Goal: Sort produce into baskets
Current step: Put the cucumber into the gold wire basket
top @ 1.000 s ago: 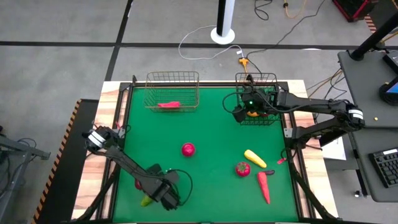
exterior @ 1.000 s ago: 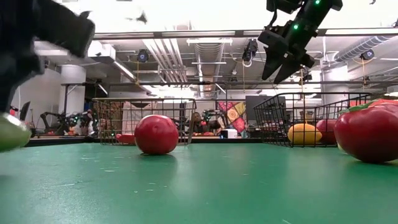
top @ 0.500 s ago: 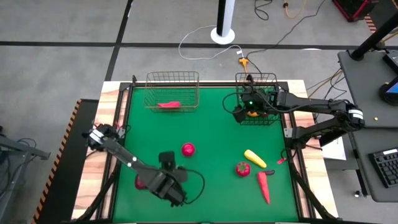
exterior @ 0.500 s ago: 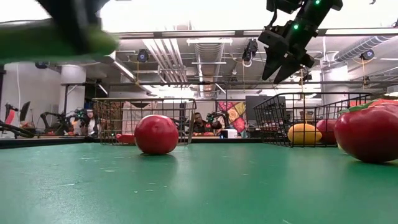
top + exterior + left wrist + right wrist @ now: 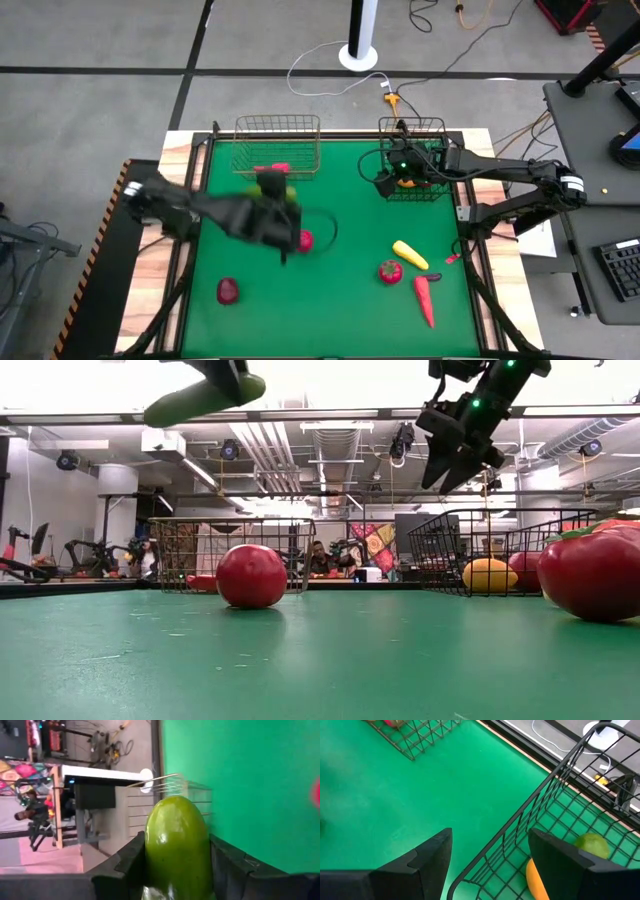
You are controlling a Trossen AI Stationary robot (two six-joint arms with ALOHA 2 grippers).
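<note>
I need to use my left gripper to set the green cucumber down inside the tan wire basket (image 5: 266, 152), next to the red chili.
My left gripper (image 5: 274, 192) is shut on the green cucumber (image 5: 177, 845), high over the table just near of the tan wire basket (image 5: 277, 145), which holds a red chili (image 5: 272, 168). The cucumber also shows in the low view (image 5: 195, 400). My right gripper (image 5: 385, 183) hangs open and empty over the near left corner of the black wire basket (image 5: 412, 160); it also shows in its own wrist view (image 5: 490, 865). That basket holds a lime (image 5: 592, 845) and an orange-yellow fruit (image 5: 490, 574). My left gripper pinches the cucumber between its two fingers (image 5: 131, 862), one on each long side (image 5: 150, 855). The fingers lie across it, and its rounded end (image 5: 175, 805) sticks out past the fingers. The cucumber is lifted clear and tilted, its free end lower (image 5: 165, 412).
On the green mat lie a red round fruit (image 5: 303, 240), a dark-red fruit (image 5: 228, 291), a red fruit with a green top (image 5: 390, 271), a long yellow piece (image 5: 410, 254) and a red chili (image 5: 425, 300). People show in the room behind.
My left gripper has gone up from the table's near left part and toward the far edge, to just near of the tan basket. It has carried the cucumber with it, lifted clear of the mat.
</note>
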